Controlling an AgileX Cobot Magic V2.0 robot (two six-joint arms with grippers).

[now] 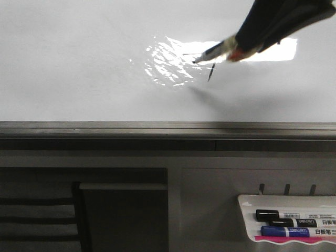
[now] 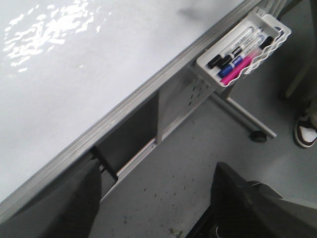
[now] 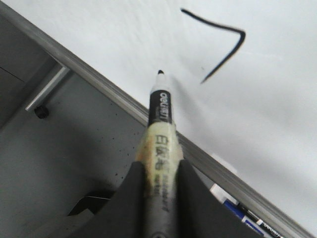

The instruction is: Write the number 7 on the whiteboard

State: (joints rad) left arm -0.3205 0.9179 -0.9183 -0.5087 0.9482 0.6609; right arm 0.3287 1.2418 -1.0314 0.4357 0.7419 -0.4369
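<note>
My left gripper needs to grab the front end [image 1: 214, 52] of the black marker next, between its tip and the pale wrapping, for a handover.
The whiteboard [image 1: 79, 58] fills the top of the front view, with glare at its middle. A small black number 7 [image 1: 209, 65] is drawn on it, and shows clearly in the right wrist view [image 3: 223, 44]. My right gripper [image 1: 247, 44] comes in from the upper right, shut on a black marker [image 3: 159, 134]. The marker's tip [image 3: 160, 73] is off the 7, apart from its strokes. My left gripper [image 2: 153, 198] is open and empty, hanging over the floor below the board's grey edge rail [image 2: 129, 106].
A white marker tray [image 1: 289, 220] with black, blue and pink markers hangs below the board at the lower right; it also shows in the left wrist view [image 2: 245, 47]. A grey frame and a dark panel [image 1: 126, 210] lie under the rail. A person's shoe [image 2: 306, 131] is on the floor.
</note>
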